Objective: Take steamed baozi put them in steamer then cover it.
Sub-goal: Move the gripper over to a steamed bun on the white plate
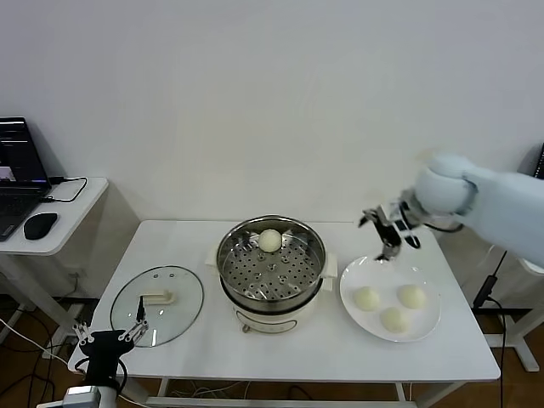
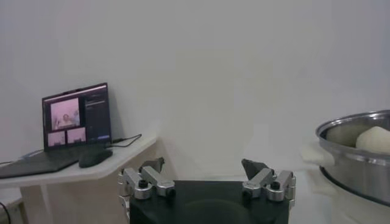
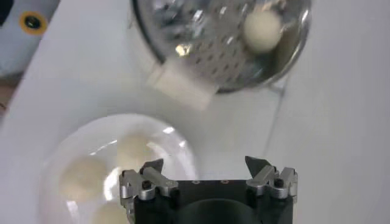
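Observation:
I need to next close my right gripper around the sides of the baozi (image 1: 366,298) (image 3: 135,151) lying closest to the steamer on the white plate.
One baozi (image 1: 270,240) lies at the far side of the steamer (image 1: 270,263), a shiny perforated basket on a cream pot base at the table's middle; it also shows in the right wrist view as baozi (image 3: 262,29) in steamer (image 3: 207,55). Three baozi (image 1: 366,298) (image 1: 411,296) (image 1: 393,319) rest on the white plate (image 1: 425,327) to the right. My right gripper (image 1: 388,231) hovers open and empty above the plate's far edge. The glass cover (image 1: 157,304) lies flat at the left. My left gripper (image 1: 109,333) stands open at the front left corner, beside the cover.
A side table (image 1: 72,217) at the far left holds a laptop (image 1: 17,174) and a mouse (image 1: 40,224). The wall stands close behind the white table (image 1: 306,353). Cables hang beside the table at the right.

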You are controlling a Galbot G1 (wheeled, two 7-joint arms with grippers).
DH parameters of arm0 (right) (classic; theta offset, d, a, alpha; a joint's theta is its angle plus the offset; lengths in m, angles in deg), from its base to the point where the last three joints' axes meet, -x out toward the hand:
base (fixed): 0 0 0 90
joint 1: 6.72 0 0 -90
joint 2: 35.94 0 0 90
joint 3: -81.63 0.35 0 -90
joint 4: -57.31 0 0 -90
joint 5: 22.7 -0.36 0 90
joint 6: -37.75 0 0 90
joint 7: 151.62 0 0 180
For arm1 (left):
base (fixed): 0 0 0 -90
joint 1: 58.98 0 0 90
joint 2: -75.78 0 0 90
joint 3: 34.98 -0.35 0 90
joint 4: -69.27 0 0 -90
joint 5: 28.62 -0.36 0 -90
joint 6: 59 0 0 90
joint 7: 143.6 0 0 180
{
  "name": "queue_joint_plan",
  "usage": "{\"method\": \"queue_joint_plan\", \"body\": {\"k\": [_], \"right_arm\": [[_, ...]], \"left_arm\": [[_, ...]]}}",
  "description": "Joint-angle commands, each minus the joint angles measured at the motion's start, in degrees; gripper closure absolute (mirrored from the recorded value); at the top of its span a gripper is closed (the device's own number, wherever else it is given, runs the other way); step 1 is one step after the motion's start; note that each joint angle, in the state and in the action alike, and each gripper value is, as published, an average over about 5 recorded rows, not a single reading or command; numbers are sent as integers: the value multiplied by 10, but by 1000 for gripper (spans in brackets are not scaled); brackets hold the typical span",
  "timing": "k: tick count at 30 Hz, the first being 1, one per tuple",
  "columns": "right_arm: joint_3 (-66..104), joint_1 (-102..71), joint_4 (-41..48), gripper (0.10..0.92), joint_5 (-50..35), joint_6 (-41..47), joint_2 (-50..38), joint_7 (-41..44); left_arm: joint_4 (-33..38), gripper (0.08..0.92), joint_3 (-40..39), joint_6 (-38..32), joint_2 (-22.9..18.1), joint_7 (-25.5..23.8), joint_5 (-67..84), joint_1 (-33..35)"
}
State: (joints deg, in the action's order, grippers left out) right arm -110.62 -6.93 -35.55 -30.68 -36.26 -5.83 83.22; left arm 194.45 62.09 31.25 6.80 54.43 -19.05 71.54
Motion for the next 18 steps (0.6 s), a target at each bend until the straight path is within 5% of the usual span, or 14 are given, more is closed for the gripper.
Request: {"method": "queue_joint_plan", "body": {"k": [1, 18], "right_arm": [[102, -173, 2, 203, 42, 40, -56, -6], [164, -283, 144, 203, 87, 35, 91, -15]], "left_arm": [[-2, 177, 1, 1, 3, 0, -1, 0], [-18, 177, 20, 6, 2, -2, 0, -5]]}}
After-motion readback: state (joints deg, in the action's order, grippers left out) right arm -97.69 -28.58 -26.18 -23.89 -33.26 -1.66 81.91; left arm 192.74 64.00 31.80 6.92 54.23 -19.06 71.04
